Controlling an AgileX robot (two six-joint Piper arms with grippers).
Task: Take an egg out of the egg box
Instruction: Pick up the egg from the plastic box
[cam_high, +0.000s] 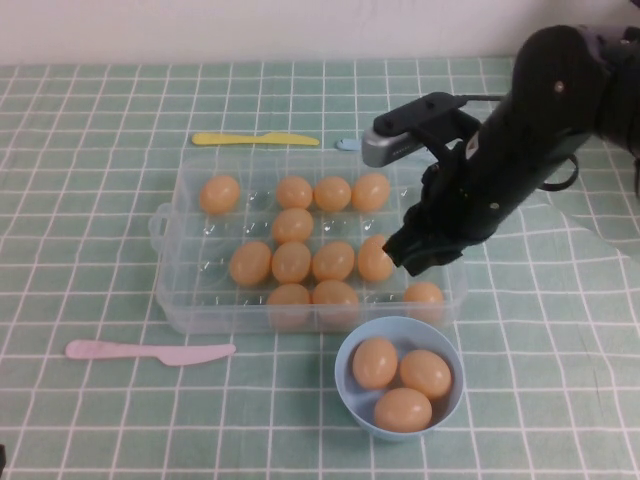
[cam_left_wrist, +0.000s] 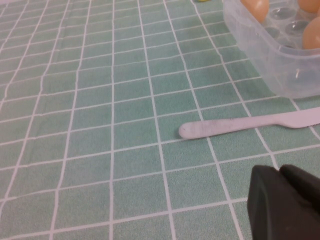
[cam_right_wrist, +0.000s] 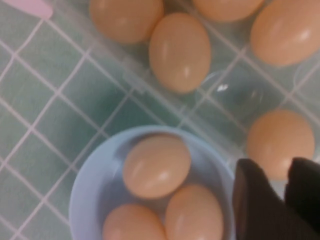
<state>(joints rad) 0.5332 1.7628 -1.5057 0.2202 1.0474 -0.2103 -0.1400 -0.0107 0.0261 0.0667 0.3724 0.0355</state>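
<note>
My right gripper is going to close around the middle of the egg (cam_high: 376, 259) (cam_right_wrist: 287, 32) just behind the empty cup between eggs in the front row of the egg box.
The clear egg box (cam_high: 170, 300) lies mid-table and holds several tan-orange eggs. My right gripper (cam_high: 420, 262) hangs over the box's front right part, just behind the egg (cam_high: 424, 296) in the front right cup. In the right wrist view its dark fingers (cam_right_wrist: 260, 200) stand slightly apart with nothing between them. That egg (cam_right_wrist: 280, 142) lies just beyond the tips of the right gripper (cam_right_wrist: 287, 167). My left gripper (cam_left_wrist: 280, 172) is shut and empty, low over the cloth to the left of the box (cam_left_wrist: 270, 55).
A light-blue bowl (cam_high: 345, 390) with three eggs stands in front of the box; its rim (cam_right_wrist: 85, 185) lies close to the right fingers. A pink plastic knife (cam_high: 150, 351) lies front left, a yellow one (cam_high: 255, 139) behind the box.
</note>
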